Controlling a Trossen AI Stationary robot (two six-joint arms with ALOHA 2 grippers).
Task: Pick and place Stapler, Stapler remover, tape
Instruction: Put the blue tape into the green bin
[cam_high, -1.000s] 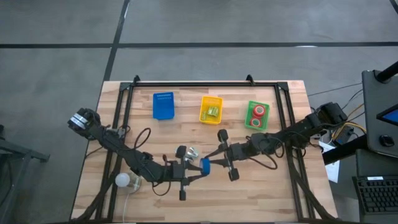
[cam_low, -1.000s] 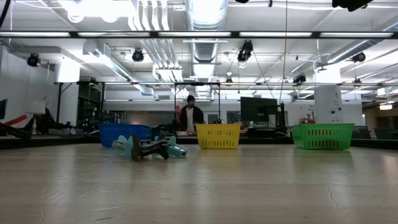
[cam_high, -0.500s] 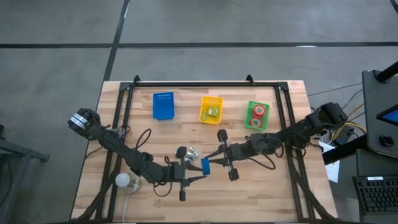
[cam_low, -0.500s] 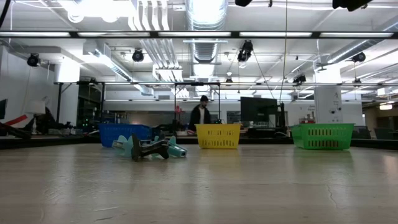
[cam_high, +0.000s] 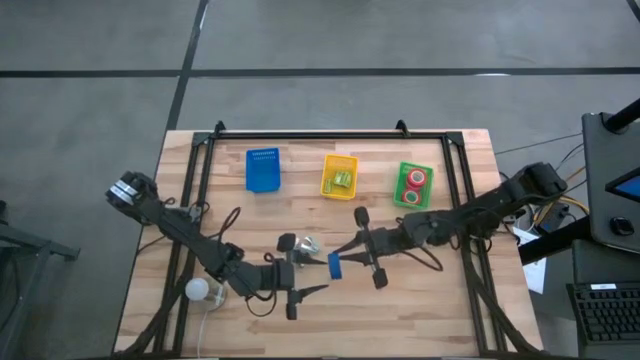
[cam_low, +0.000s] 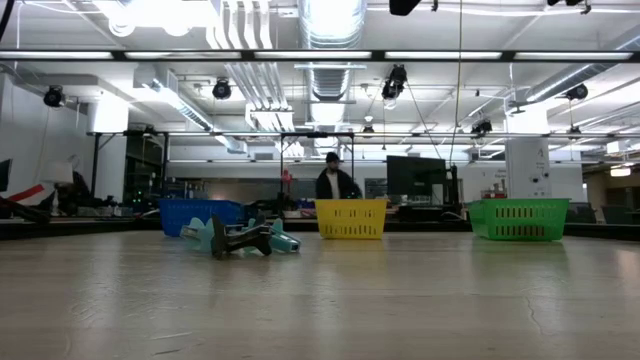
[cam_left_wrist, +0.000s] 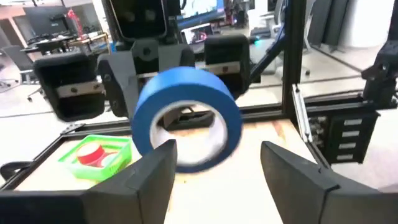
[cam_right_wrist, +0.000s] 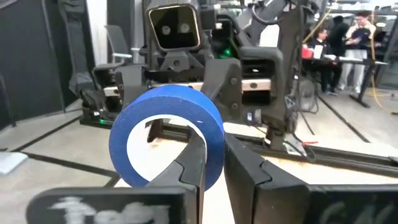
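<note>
I should release the blue tape, now held above the table's middle, from my right gripper on top of the nearer red tape roll in the green bin (cam_high: 413, 196).
The blue tape (cam_left_wrist: 186, 118) is a ring with a pale core, held above the middle of the table (cam_high: 400, 320). My right gripper (cam_high: 340, 262) is shut on it, coming from the right. My left gripper (cam_high: 316, 276) faces it from the left, open. Its two fingers (cam_left_wrist: 144, 180) stand wide on either side of the roll, touching nothing. Two red tape rolls (cam_high: 414, 184) lie in the green bin (cam_high: 400, 196). A teal and black stapler (cam_low: 240, 238) lies on the table just beyond the grippers. I cannot pick out the stapler remover. My right gripper pinches the wall of the blue tape's ring (cam_right_wrist: 208, 146), one finger (cam_right_wrist: 194, 158) inside the hole and the other outside. The fingers reach in about level from the table's right side. The roll stands on edge, its hole facing sideways, lifted clear of the table.
Three bins stand in a row at the back: blue (cam_high: 262, 170), yellow (cam_high: 339, 176) with small greenish things in it, and green. A white ball-like thing (cam_high: 197, 290) lies near the front left. A person (cam_low: 338, 185) stands in the room beyond.
My left gripper has opened and let go of the blue tape. The roll stays in my right gripper and has shifted a little toward the table's right edge. The person beyond the table has walked to the right.
</note>
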